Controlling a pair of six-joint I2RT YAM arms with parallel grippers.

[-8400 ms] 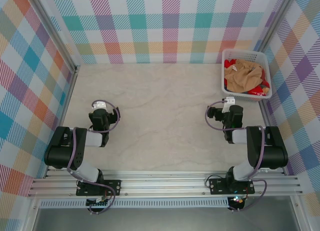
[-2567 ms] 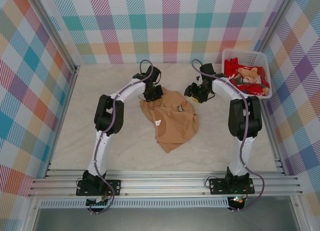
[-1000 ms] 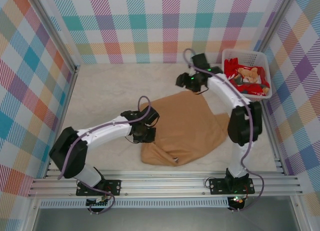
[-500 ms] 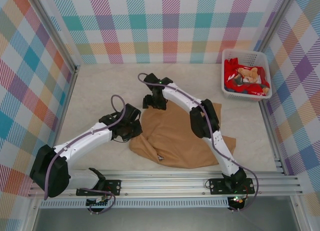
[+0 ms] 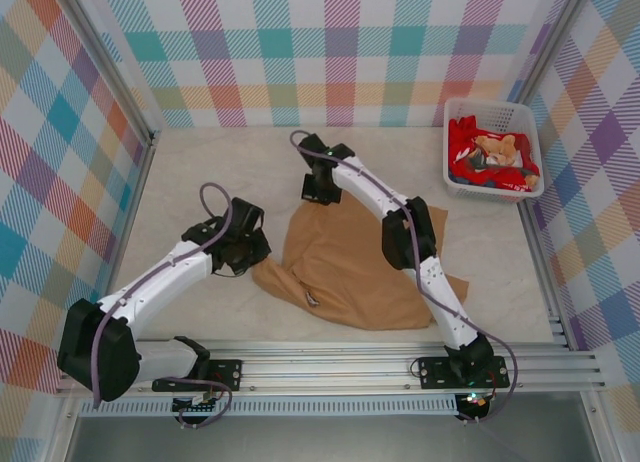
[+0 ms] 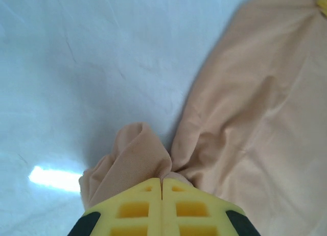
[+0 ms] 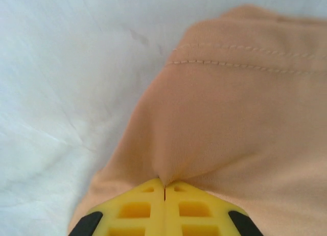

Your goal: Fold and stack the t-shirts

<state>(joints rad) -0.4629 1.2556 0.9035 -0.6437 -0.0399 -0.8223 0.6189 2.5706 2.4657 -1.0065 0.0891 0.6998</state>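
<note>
The robot's left gripper will release the tan t-shirt, now spread over the middle and near part of the table [image 5: 322,195] [image 6: 320,3] beneath the robot's right gripper.
A tan t-shirt [image 5: 350,267] lies spread and rumpled, plain side up, on the middle of the table. My left gripper [image 5: 256,261] is at its left corner, and in the left wrist view the yellow fingers [image 6: 134,208] are shut on a bunched fold of the tan t-shirt [image 6: 255,113]. My right gripper [image 5: 321,198] is at the shirt's far edge. In the right wrist view its jaws are shut on a pinch of the tan t-shirt [image 7: 245,113] just behind a stitched hem. A red [image 5: 462,142] t-shirt with a tan [image 5: 497,148] bear print lies crumpled in the basket.
The white lattice basket [image 5: 448,150] stands at the far right corner against the checked wall. Checked walls enclose the pale table [image 5: 200,172] on three sides. The right arm reaches across the shirt from the near right. Bare tabletop lies left of and beyond the shirt.
The right gripper swung left from near the basket to the shirt's far edge and shut on it. The left gripper drew the left corner a little further left.
</note>
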